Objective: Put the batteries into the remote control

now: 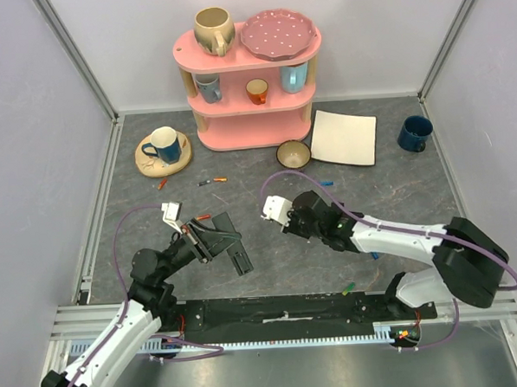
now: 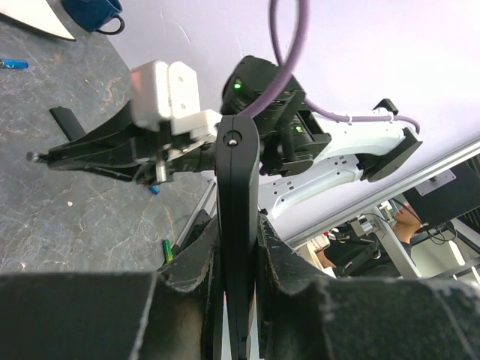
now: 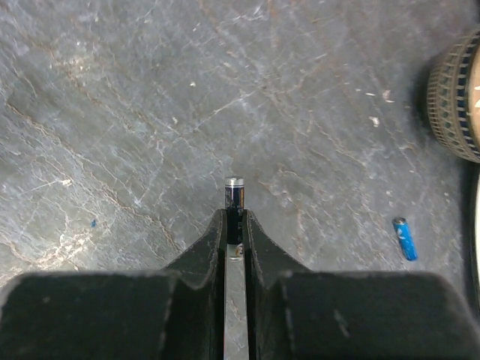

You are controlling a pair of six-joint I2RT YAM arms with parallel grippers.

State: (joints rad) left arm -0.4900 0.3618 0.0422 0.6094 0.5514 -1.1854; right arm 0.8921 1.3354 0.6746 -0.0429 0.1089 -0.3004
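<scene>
My right gripper is holding the dark battery by its sides. I should put the battery down and take it by both ends (image 3: 235,182) before I load it.
The remote control (image 1: 240,259), a flat black slab, is clamped edge-on in my left gripper (image 1: 217,235), above the table at centre left. In the left wrist view the remote control (image 2: 238,172) rises upright between that gripper's (image 2: 238,232) padded fingers. My right gripper (image 3: 235,216) is shut on a dark battery (image 3: 235,192) whose silver end sticks out past the fingertips. From above, the right gripper (image 1: 286,221) hangs just right of the remote. Loose batteries lie on the table: orange (image 1: 215,180), red (image 1: 163,184), blue (image 1: 326,183) and green (image 1: 348,287).
A pink shelf (image 1: 252,107) with cups and a plate stands at the back. A brown bowl (image 1: 293,153), a white tile (image 1: 344,137), a blue mug (image 1: 414,133) and a cup on a saucer (image 1: 162,146) stand around it. Another blue battery (image 3: 403,238) lies near the bowl.
</scene>
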